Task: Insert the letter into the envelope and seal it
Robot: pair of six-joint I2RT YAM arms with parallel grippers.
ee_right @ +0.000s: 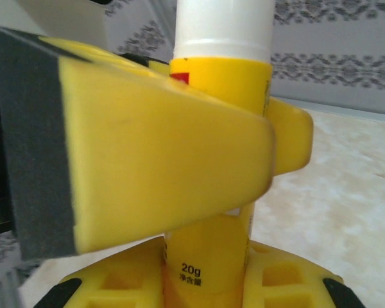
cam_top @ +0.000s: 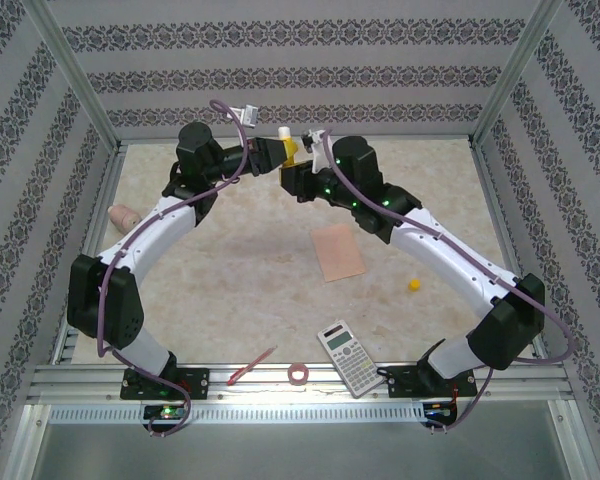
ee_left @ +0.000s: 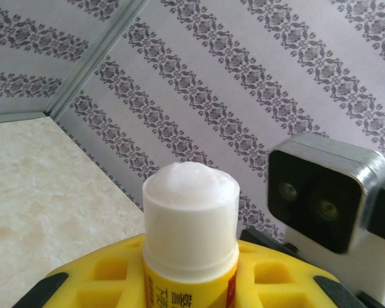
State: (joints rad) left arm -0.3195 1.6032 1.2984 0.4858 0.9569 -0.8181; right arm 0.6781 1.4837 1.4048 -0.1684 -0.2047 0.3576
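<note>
The glue tip barely clears the white rim with my right gripper at its twist's end, so it should open, turn back and regrip the stick's yellow base (ee_right: pixel 204 285).
A yellow glue stick (cam_top: pixel 289 148) with its white top bare is held upright above the back middle of the table. My left gripper (cam_top: pixel 280 152) is shut on its upper body; the white glue tip (ee_left: pixel 190 212) rises between the yellow jaws of the left gripper (ee_left: pixel 190 273). My right gripper (cam_top: pixel 294 170) is shut on the stick's lower body (ee_right: pixel 208 250), just under the left gripper's yellow finger (ee_right: pixel 160 160). The peach envelope (cam_top: pixel 338 252) lies flat on the table, right of centre and apart from both grippers. The letter is out of view.
A small yellow cap (cam_top: pixel 414 284) lies right of the envelope. A calculator (cam_top: pixel 348 357), a tape roll (cam_top: pixel 299 375) and a red pen (cam_top: pixel 251 367) sit at the near edge. A pale pink object (cam_top: pixel 125 215) rests at the left edge. Patterned walls enclose the table.
</note>
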